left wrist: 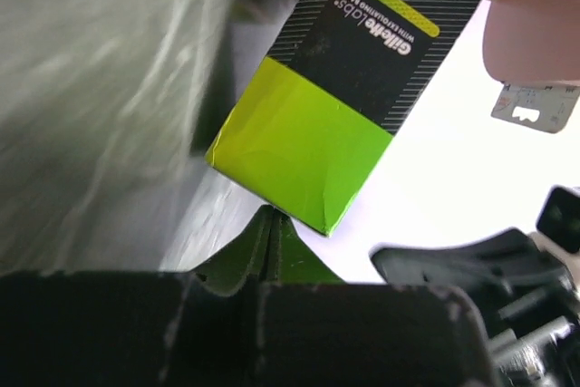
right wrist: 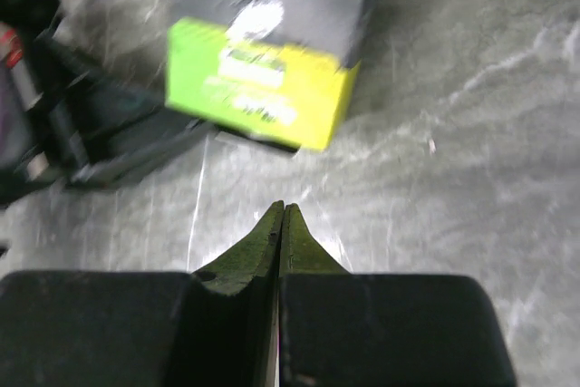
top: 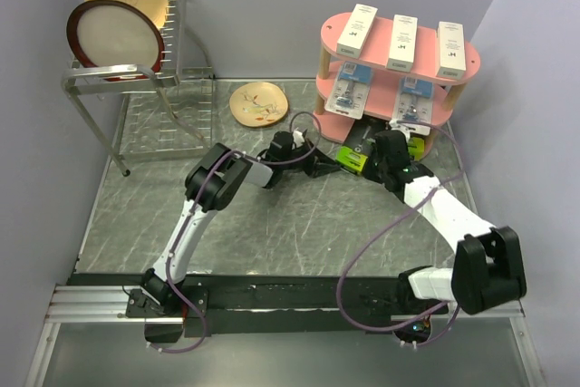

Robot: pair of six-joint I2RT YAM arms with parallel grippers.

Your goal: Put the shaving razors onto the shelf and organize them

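The black-and-lime box slants beside the second lime box, so the robot's left gripper will open, grip the black-and-lime box's front end (top: 351, 160) and shift it to the shelf's empty end.
The pink shelf (top: 471, 65) stands at the back right. Three slim white boxes (top: 401, 41) lie on its top board and two blue-white blister cards (top: 349, 90) on the middle one. A black-and-lime box (top: 353, 157) lies at the shelf's foot, half on the lowest board and jutting out over its front edge; a second lime box (top: 418, 145) sits further right. My left gripper (top: 332, 166) is shut, its tips (left wrist: 270, 217) touching the lime corner of the box (left wrist: 317, 124). My right gripper (top: 373, 162) is shut and holds nothing; its tips (right wrist: 284, 211) hover short of the box (right wrist: 263, 65).
A wire dish rack (top: 136, 88) with two plates stands at the back left. A small patterned plate (top: 258, 102) lies on the table left of the shelf. The two grippers are close together at the shelf's foot. Walls close in on three sides.
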